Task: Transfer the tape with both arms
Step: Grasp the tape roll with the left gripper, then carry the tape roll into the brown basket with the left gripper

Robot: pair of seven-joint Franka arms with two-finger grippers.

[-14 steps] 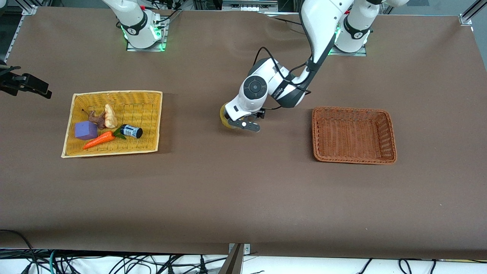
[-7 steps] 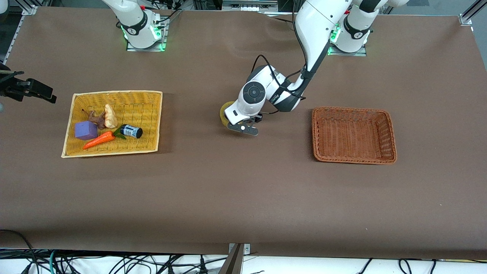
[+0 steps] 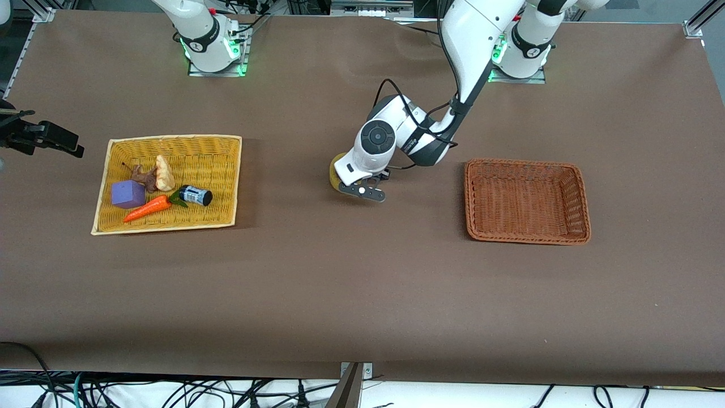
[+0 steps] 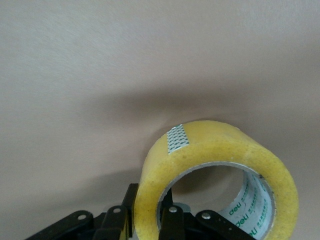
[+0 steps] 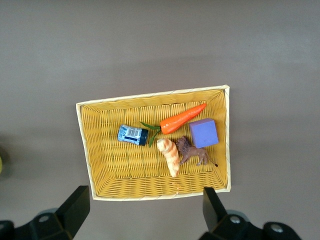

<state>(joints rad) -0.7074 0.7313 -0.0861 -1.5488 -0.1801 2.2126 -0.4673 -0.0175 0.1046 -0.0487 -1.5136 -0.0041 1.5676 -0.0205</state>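
My left gripper is to let go of the tape near the middle of the brown wicker basket's bottom (image 3: 514,204). The tape is now between the two baskets.
The tape (image 3: 335,171), a yellowish translucent ring, is in the middle of the table, between the two baskets. My left gripper (image 3: 346,182) is shut on it. In the left wrist view the tape (image 4: 215,150) stands on edge, and the left gripper (image 4: 149,212) has one finger outside the ring's wall and one inside its hole. I cannot tell whether the roll touches the table. My right gripper (image 3: 45,137) is raised at the right arm's end of the table. It is open and empty in the right wrist view (image 5: 144,210), looking down on the yellow basket.
A yellow wicker basket (image 3: 215,148) toward the right arm's end holds a purple block (image 3: 128,194), a carrot (image 3: 146,208), a small dark labelled cylinder (image 3: 196,195) and two toy figures. A brown wicker basket (image 3: 527,170) lies toward the left arm's end.
My left gripper, with the tape in it, has moved down slightly toward the table, and its wrist has turned a little. My right gripper has drifted slightly.
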